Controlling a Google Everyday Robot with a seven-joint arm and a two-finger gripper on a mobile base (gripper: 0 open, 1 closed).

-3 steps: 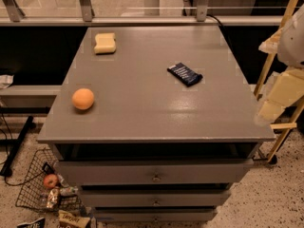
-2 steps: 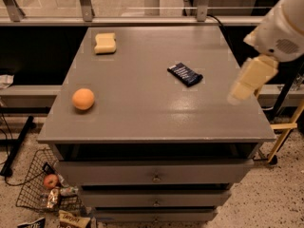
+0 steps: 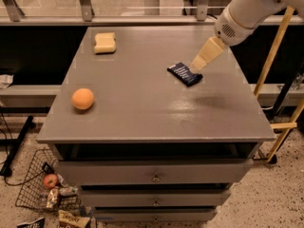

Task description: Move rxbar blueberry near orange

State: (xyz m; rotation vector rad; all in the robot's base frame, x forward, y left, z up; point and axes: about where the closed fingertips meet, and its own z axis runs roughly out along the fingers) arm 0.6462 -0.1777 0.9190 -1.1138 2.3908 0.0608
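I should next bring my gripper to the middle of the rxbar blueberry (image 3: 184, 74) and close it there, across the bar between its two ends.
The rxbar blueberry (image 3: 184, 73), a flat dark navy bar with white lettering, lies on the grey table top (image 3: 142, 113) right of centre. The orange (image 3: 82, 99) sits near the table's left edge, far from the bar. My gripper (image 3: 198, 65) reaches in from the upper right on a white arm; its pale tan tip points down-left and hovers just above the right end of the bar.
A pale yellow sponge (image 3: 104, 42) lies at the table's back left. Drawers are below the table top. A wire basket (image 3: 45, 186) with a red apple and snack packets stands on the floor at lower left. A yellow pole (image 3: 270, 56) leans at right.
My arm has swung in from the right edge of the table toward the left and back, bringing the gripper over the bar. The bar, orange and sponge have not moved.
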